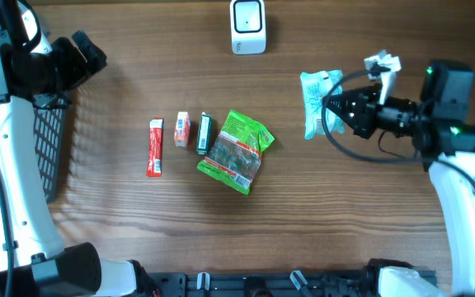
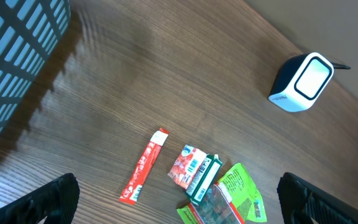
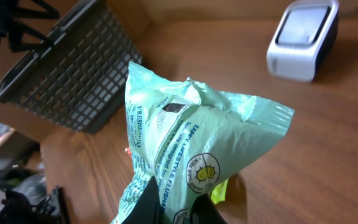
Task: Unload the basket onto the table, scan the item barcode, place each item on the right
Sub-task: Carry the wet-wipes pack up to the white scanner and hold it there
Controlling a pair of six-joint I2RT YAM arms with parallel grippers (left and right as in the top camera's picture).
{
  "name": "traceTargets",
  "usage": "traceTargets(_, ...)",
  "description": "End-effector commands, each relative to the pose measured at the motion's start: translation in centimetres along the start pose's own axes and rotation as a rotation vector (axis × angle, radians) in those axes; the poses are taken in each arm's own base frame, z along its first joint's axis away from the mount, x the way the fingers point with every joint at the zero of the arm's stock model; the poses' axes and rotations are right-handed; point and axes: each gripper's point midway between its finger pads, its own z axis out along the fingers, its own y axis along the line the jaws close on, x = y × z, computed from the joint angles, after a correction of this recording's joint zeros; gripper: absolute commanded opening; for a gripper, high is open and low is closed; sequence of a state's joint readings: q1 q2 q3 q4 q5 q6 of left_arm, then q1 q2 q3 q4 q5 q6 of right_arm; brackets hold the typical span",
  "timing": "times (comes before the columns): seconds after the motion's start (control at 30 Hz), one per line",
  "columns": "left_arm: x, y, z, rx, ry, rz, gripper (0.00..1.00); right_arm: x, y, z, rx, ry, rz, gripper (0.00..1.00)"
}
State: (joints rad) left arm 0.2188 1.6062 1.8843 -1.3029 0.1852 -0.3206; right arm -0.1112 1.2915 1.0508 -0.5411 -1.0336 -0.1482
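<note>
My right gripper needs to set the mint-green wipes packet down on the bare wood (image 1: 378, 135) farther to the right, well clear of the bright green bag.
A mint-green wipes packet (image 1: 316, 103) is the item at the right of the table, and my right gripper (image 1: 338, 107) is shut on its near end. In the right wrist view the packet (image 3: 191, 130) fills the middle, pinched between the two dark fingers (image 3: 154, 205), and my right gripper (image 3: 179, 210) sits at the bottom edge. The white barcode scanner (image 1: 247, 26) stands at the far middle edge and also shows in both wrist views (image 3: 303, 40) (image 2: 302, 81). My left gripper (image 1: 89, 51) hangs open at the far left, its fingers (image 2: 51, 202) wide apart and empty.
A red stick pack (image 1: 155, 147), a small red-and-white pack (image 1: 181, 129), a dark green box (image 1: 204, 134) and a bright green bag (image 1: 237, 151) lie in a row at the table's middle. A dark mesh basket (image 1: 52, 148) sits at the left edge.
</note>
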Motion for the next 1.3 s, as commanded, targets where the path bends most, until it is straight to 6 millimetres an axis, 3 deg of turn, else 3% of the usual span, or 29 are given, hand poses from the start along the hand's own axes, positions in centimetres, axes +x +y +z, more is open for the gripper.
traceTargets(0.0,0.1,-0.1,0.2,0.009,0.009,-0.003,1.00,-2.1,1.0,-1.7,0.100,-0.055,-0.022,0.04)
traceTargets(0.17,0.1,-0.1,0.2,0.009,0.009,-0.002,1.00,-4.3,2.4,-2.8,0.100,-0.146,0.057,0.04)
traceTargets(0.3,0.1,-0.1,0.2,0.009,0.009,-0.002,1.00,-4.7,1.2,-1.8,0.233,-0.154,0.079,0.04)
traceTargets(0.33,0.1,-0.1,0.2,0.009,0.009,-0.003,1.00,-5.2,1.7,-1.1,0.257,-0.154,0.053,0.04)
traceTargets(0.5,0.1,-0.1,0.2,0.009,0.009,-0.002,1.00,-11.1,4.9,0.8,0.319,-0.147,-0.040,0.04)
traceTargets(0.63,0.1,-0.1,0.2,0.009,0.009,-0.003,1.00,-15.4,4.9,2.9,0.445,-0.068,-0.139,0.04)
traceTargets(0.77,0.1,-0.1,0.2,0.009,0.009,-0.003,1.00,-18.7,3.8,6.7,0.625,-0.052,-0.321,0.04)
traceTargets(0.83,0.1,-0.1,0.2,0.009,0.009,-0.002,1.00,-19.2,2.8,8.9,0.740,-0.036,-0.461,0.04)
traceTargets(1.0,0.1,-0.1,0.2,0.009,0.009,-0.002,1.00,-18.7,0.7,17.1,0.873,0.062,-0.850,0.04)
traceTargets(1.17,0.1,-0.1,0.2,0.009,0.009,-0.003,1.00,-16.7,-5.2,25.3,0.973,0.179,-1.211,0.04)
traceTargets(1.27,0.1,-0.1,0.2,0.009,0.009,-0.002,1.00,-16.4,-7.8,28.4,1.072,0.164,-1.369,0.04)
